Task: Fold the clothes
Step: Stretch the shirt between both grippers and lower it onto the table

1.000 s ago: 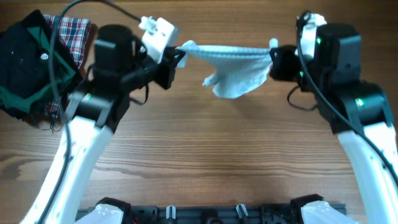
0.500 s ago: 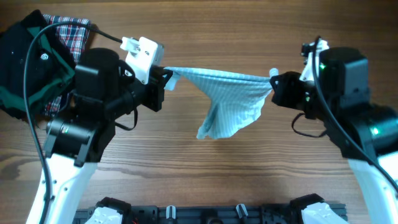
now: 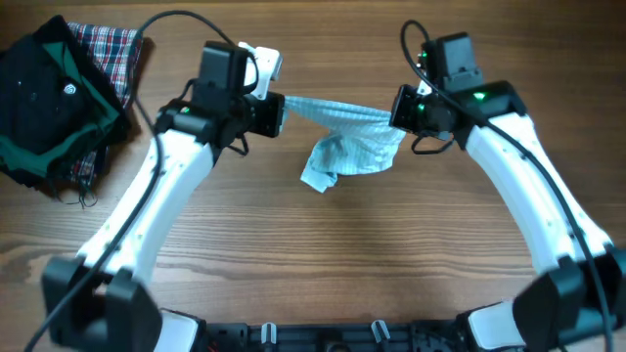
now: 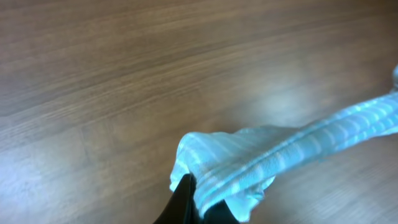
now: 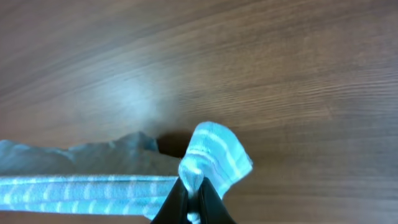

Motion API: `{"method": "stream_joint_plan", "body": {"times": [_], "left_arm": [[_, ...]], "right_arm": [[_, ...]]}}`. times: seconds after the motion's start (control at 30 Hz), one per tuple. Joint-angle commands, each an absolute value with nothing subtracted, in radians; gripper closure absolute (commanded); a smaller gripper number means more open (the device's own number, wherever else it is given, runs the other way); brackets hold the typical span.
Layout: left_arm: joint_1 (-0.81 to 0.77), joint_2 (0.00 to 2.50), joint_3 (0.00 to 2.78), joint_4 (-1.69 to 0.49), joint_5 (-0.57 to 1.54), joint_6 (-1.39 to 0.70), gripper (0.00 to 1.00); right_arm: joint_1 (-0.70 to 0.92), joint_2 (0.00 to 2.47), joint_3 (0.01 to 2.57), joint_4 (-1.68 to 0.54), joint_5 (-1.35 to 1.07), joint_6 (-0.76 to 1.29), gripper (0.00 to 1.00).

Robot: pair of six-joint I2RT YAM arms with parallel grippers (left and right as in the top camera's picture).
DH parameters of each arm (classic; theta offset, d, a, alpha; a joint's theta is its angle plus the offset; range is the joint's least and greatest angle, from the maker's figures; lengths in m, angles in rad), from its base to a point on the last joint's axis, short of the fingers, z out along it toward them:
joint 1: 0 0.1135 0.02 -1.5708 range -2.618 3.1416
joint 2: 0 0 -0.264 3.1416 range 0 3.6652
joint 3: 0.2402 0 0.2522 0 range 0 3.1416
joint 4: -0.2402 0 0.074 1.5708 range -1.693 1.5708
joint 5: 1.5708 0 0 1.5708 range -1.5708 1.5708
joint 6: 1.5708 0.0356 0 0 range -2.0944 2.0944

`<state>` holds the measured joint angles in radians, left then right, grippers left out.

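Note:
The robot's left gripper will release its end of the clothes on the bare wood [image 3: 311,94] past the sagging heap.
The clothes [image 3: 344,137], a small pale-blue garment with fine ribbed stripes, hang stretched between both grippers over the far middle of the table, the lower part sagging in a bunch [image 3: 318,176] toward the wood. My left gripper [image 3: 282,110] is shut on its left end; in the left wrist view the black fingertips [image 4: 186,199] pinch the bunched edge of the clothes [image 4: 273,155]. My right gripper [image 3: 397,111] is shut on the right end, its fingers [image 5: 177,205] squeezing a fold of the clothes [image 5: 214,155].
A black-and-green garment [image 3: 49,108] lies piled on a red plaid cloth [image 3: 119,47] at the far left corner. The table [image 3: 323,254] is bare wood in front of the arms.
Both grippers have moved closer together and down toward the table with the garment between them. The cloth now hangs shorter and more bunched.

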<state>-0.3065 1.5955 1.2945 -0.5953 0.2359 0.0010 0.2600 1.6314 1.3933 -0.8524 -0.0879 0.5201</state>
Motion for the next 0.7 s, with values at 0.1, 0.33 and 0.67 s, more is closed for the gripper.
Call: {"method": "stream_joint_plan", "body": {"times": [0.1, 0.33, 0.67], "left_arm": [[-0.326, 1.734, 1.292, -0.484, 0.211, -0.012, 0.96], [-0.325, 1.803, 1.292, -0.403, 0.204, -0.012, 0.96], [-0.324, 1.863, 1.292, -0.316, 0.133, -0.012, 0.96]], "right_arm": [[0.249, 1.791, 1.38, -0.739, -0.014, 0.525, 0.96], [0.243, 1.848, 1.38, -0.673, 0.088, 0.525, 0.96], [0.185, 1.851, 1.38, -0.565, 0.136, 0.523, 0.96]]}}
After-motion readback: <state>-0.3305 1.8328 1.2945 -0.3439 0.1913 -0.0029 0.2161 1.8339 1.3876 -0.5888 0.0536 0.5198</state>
